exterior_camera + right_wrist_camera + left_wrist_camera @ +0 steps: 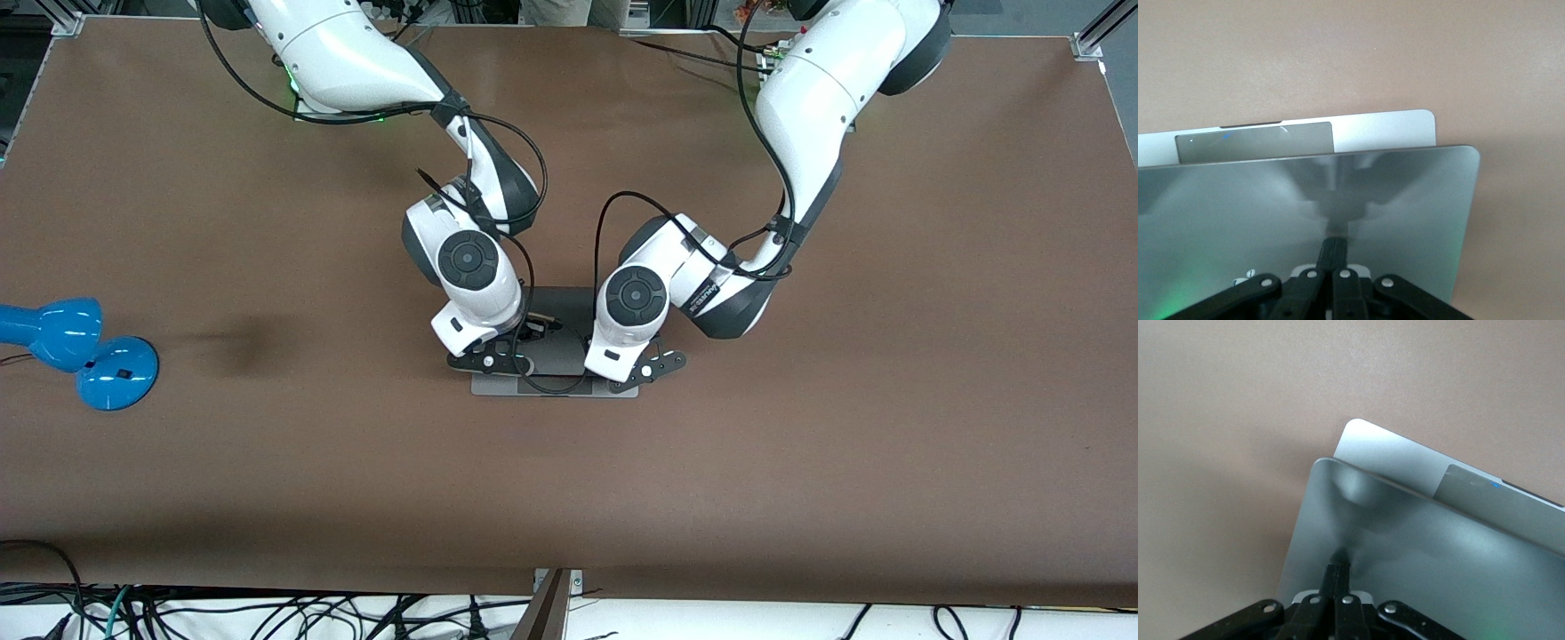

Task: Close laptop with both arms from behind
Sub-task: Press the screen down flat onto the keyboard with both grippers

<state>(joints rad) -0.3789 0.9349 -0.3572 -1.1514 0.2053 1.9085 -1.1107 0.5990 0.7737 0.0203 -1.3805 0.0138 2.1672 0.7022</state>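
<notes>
Next, I press the lid, now tilted low over the base, down with my left gripper so that it rests flat on the laptop's base (pixel 555 341), covering the palm rest and trackpad.
The silver-grey laptop (pixel 569 307) lies in the middle of the brown table, its lid tilted low over its base and only a narrow gap open. My left gripper (pixel 647 368) is shut, and its tips (pixel 1338 561) press on the outer face of the lid (pixel 1425 547) near the corner toward the left arm's end. My right gripper (pixel 494 360) is shut, and its tips (pixel 1333 245) press on the lid (pixel 1258 207) near the other corner. The palm rest (pixel 1385 130) and grey trackpad (pixel 1255 143) show past the lid's edge. The keyboard is hidden, and the logo shows in part.
A blue desk lamp (pixel 80 351) lies on the table at the right arm's end. Cables (pixel 267 613) hang along the table's edge nearest the front camera. Bare brown tabletop (pixel 800 462) surrounds the laptop.
</notes>
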